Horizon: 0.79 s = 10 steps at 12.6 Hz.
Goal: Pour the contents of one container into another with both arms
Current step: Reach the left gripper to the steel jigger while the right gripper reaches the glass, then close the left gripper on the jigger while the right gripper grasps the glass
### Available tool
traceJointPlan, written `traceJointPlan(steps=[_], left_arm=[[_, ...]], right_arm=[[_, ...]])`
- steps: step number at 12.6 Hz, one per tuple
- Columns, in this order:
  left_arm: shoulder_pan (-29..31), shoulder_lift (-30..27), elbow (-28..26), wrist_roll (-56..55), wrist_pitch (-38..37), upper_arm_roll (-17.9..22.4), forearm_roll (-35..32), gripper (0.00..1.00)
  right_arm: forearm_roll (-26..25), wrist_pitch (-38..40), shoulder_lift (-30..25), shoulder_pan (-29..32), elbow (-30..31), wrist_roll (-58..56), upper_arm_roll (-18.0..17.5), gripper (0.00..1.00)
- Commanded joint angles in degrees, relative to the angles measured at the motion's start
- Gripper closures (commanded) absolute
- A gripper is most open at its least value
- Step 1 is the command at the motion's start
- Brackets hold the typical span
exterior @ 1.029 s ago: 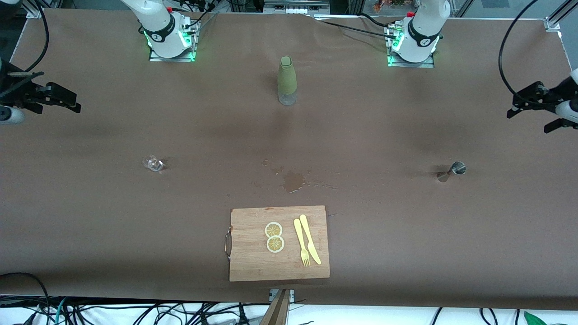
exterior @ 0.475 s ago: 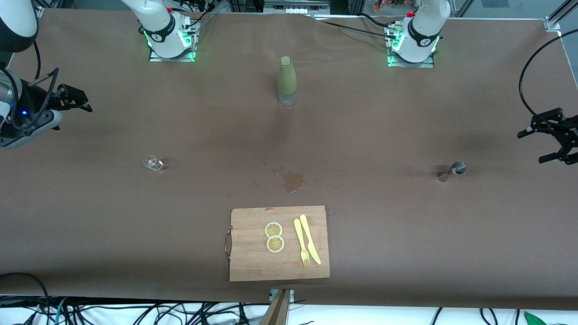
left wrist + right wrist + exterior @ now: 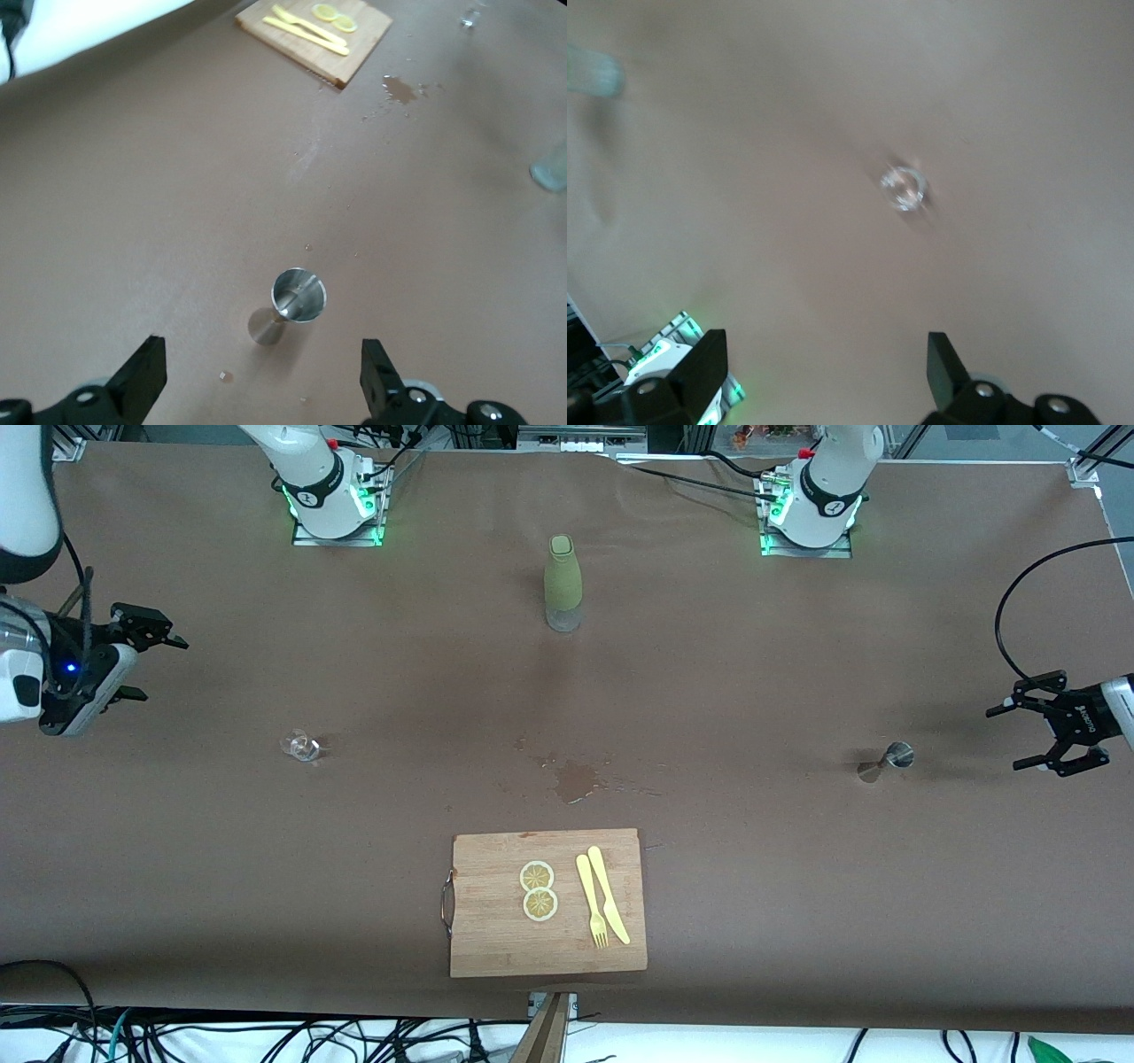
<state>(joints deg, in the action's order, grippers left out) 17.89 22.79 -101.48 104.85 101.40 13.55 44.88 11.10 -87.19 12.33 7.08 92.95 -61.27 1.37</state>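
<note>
The narrow middle (image 3: 883,764) (image 3: 280,317) of the steel jigger, just below its upper cup, will soon sit between the fingers of my left gripper as I close them on it.
A steel jigger (image 3: 890,760) (image 3: 297,297) stands toward the left arm's end of the table. My left gripper (image 3: 1005,737) (image 3: 261,363) hovers high above the table short of it, open and empty, with the jigger still well beyond and below its fingertips. A small clear glass (image 3: 301,746) (image 3: 903,186) sits toward the right arm's end. My right gripper (image 3: 159,666) (image 3: 824,354) hangs open and empty above the table edge, well apart from the glass. A green-sleeved bottle (image 3: 563,584) (image 3: 551,168) (image 3: 594,75) stands upright between the two arm bases.
A wooden cutting board (image 3: 496,948) lies near the front edge with two lemon slices (image 3: 538,890) and a yellow knife and fork (image 3: 602,908) on it. A wet spill (image 3: 576,779) marks the brown table cover just farther from the camera than the board.
The left gripper has swung down and in toward the jigger. The right gripper has turned and dropped lower at its end of the table. Nothing on the table has moved.
</note>
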Motion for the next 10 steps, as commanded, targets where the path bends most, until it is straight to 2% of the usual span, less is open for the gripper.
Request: traceJointPlan(steps=[1,7,8,10], left_arm=[[2.8,5.7,-0.3,14.1,-0.8,0.3,6.9,0.03],[3.4,13.2,-1.5,36.5,-5.2,0.3,15.8,0.04],[3.3,14.2,-1.4,39.3,-6.1,0.3,16.3,0.04],[3.3,16.7,-1.4,42.6,-7.6,0.3,18.7,0.04]], right_arm=[[9.3,0.6,5.9,6.8,-0.4,-15.7,-0.3,0.00],[21.8,0.5,18.0,13.2,-0.4,-38.1,-0.3,0.00],[25.3,0.5,20.4,13.9,-0.4,-41.3,-0.3,0.00],[28.0,-1.0,24.2,15.1,-0.5,-47.2,-0.3,0.00]])
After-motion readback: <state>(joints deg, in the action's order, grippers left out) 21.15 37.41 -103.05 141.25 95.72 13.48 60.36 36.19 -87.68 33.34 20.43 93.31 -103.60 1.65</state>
